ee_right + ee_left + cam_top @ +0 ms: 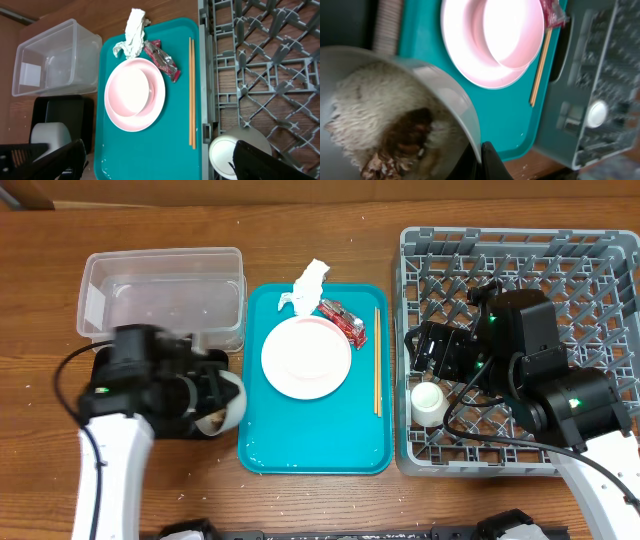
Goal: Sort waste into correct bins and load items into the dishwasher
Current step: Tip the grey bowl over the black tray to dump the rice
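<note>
Next, I release the whitish bowl, now held tilted over the black tray, from my left gripper on the teal tray (285, 429), in front of the pink plate.
My left gripper (207, 393) (485, 159) is shut on the rim of a whitish bowl (230, 406) (427, 90). It holds the bowl tilted, with white rice (367, 97) and a brown scrap (402, 137) inside, left of the teal tray over the black tray (65, 117). The clear tub (160, 295) stands behind. On the teal tray lie a pink plate (306, 357) with a bowl on it, a crumpled tissue (309, 284), a red-and-silver wrapper (343, 321) and chopsticks (377, 360). My right gripper (428, 350) (160, 165) is open and empty over the grey dish rack (520, 250), near a white cup (429, 403).
The teal serving tray (310, 445) lies between the bins and the dish rack. A few rice grains lie on the teal tray by its front left corner (526, 165). Both arms' cables hang near the front edge.
</note>
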Tool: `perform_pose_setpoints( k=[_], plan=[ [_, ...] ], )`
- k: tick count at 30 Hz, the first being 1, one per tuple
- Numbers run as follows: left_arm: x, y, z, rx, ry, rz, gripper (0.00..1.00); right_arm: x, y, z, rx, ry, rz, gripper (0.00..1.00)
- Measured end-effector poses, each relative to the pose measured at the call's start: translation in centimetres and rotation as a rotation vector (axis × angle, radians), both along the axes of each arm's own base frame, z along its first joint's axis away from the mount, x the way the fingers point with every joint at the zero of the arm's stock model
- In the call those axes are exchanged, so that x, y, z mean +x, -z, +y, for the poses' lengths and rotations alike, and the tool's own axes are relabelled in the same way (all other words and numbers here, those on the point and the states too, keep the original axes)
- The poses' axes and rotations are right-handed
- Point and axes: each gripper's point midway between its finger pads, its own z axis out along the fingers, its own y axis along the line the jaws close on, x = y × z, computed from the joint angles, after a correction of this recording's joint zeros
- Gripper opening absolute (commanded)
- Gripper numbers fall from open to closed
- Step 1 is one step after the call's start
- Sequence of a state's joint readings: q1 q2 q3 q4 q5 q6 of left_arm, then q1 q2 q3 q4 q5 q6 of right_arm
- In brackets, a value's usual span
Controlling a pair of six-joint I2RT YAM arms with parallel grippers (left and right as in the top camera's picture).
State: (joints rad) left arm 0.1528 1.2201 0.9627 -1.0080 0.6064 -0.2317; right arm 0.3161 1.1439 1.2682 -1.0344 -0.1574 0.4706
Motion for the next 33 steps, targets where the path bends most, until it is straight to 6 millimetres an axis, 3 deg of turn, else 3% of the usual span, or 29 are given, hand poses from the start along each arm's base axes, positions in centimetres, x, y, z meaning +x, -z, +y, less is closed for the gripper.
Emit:
perform_pose_setpoints(
  k=[5, 16, 23, 33],
  plan=[
    [1.1, 0.6, 4.2, -0.245, -0.063, -0.025, 0.04, -0.1, 0.1, 0.0, -0.002, 0.001, 0.005, 0.96],
    [3.2, 2.3, 6.2, -0.8, -0.185, -0.055, 0.04, -0.1, 0.1, 0.0, -0.001, 0.0, 0.005, 0.96],
    [3.7, 1.3, 8.5, -0.877, -0.279, -0.144, 0.04, -0.1, 0.1, 0.0, -0.001, 0.0, 0.005, 0.96],
    [2.6, -0.4, 11.7, -0.87, -0.374, -0.244, 0.04, -0.1, 0.1, 0.0, -0.002, 0.001, 0.006, 0.96]
  ],
)
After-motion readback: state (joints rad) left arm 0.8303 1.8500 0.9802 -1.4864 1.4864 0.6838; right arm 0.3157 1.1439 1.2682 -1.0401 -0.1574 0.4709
